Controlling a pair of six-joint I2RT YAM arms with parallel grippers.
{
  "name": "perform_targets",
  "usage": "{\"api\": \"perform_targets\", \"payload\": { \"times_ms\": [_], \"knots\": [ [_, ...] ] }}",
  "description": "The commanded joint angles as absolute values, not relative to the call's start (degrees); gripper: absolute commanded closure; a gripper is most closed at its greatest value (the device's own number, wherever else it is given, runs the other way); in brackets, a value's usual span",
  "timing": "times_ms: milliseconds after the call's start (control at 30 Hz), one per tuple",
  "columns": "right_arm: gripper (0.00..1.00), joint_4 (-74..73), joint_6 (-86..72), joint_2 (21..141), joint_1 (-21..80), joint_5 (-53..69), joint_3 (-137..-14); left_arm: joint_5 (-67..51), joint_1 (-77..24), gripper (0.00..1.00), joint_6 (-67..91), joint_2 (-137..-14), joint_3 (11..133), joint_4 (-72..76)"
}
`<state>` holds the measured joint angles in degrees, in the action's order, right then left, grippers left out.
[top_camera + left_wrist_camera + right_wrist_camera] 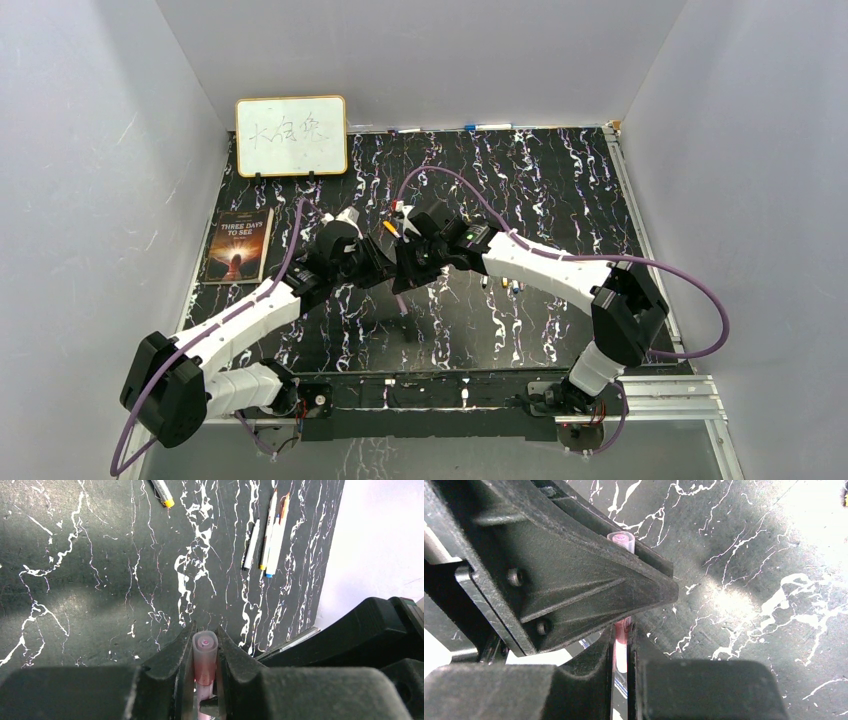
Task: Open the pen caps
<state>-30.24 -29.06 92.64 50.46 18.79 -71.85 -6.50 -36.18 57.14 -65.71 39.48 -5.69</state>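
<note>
My left gripper will let go of the pink-red cap on the table [367, 256] between the book and the yellow-ended pen, nearer the pen.
A thin pen with a translucent pink-red cap [205, 652] is held between both grippers above the middle of the black marbled table. My left gripper [205, 650] is shut on the cap, whose round end pokes out past the fingertips. My right gripper [622, 642] is shut on the pen's red and white barrel [622, 647], just below the left gripper's fingers [589, 580]. In the right wrist view the cap [622, 538] shows behind those fingers. The top view has both grippers meeting, left [385, 265] and right [415, 258].
Uncapped pens [267, 537] lie side by side on the table [90, 570] ahead of the left gripper, and another pen with a yellow end [163, 493] lies farther off. A small whiteboard [291, 136] stands at the back left, with a book [238, 246] below it.
</note>
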Motion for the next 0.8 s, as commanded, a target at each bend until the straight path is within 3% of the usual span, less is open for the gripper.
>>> {"api": "perform_targets", "payload": {
  "times_ms": [0, 100, 133, 167, 200, 300, 367, 467, 567, 767],
  "knots": [
    [1.0, -27.0, -28.66, 92.36, 50.12, 18.72, -74.67, -7.74, -36.67, 0.91, 57.49, -64.74, 39.03, -4.73],
    [1.0, -26.91, -28.72, 92.57, 50.13, 19.58, -74.09, -7.18, -36.64, 0.94, 57.45, -64.76, 39.07, -5.1],
    [0.93, -26.75, -28.78, 92.57, 50.18, 19.8, -73.83, -6.98, -36.72, 0.95, 57.6, -64.58, 39.05, -5.03],
    [0.79, -26.53, -28.93, 92.63, 50.14, 19.95, -73.45, -6.88, -36.72, 0.95, 57.75, -64.52, 38.95, -4.83],
    [0.6, -25.71, -29.36, 92.62, 50.11, 20.19, -72.85, -6.9, -36.67, 0.95, 58.02, -64.56, 38.94, -4.44],
    [0.44, -23.43, -30.47, 92.62, 50.14, 21.14, -71.97, -7.39, -36.68, 0.96, 58.82, -65.0, 38.9, -3.2],
    [0.42, -22.37, -31.03, 93.24, 50.14, 21.37, -72.12, -8.28, -36.66, 0.96, 60.02, -65.32, 38.17, -1.12],
    [0.48, -21.14, -31.73, 94.22, 50.14, 20.99, -72.29, -9.93, -36.66, 0.96, 62.03, -66.02, 36.85, 2.28],
    [0.97, -19.01, -32.68, 94.7, 50.25, 21.33, -71.33, -10.7, -36.67, 0.96, 63.88, -66.57, 35.77, 5.16],
    [1.0, -17.86, -32.64, 91.76, 50.96, 20.1, -66.35, -9.01, -36.58, 0.96, 65.67, -65.84, 34.54, 6.73]
  ]
}}
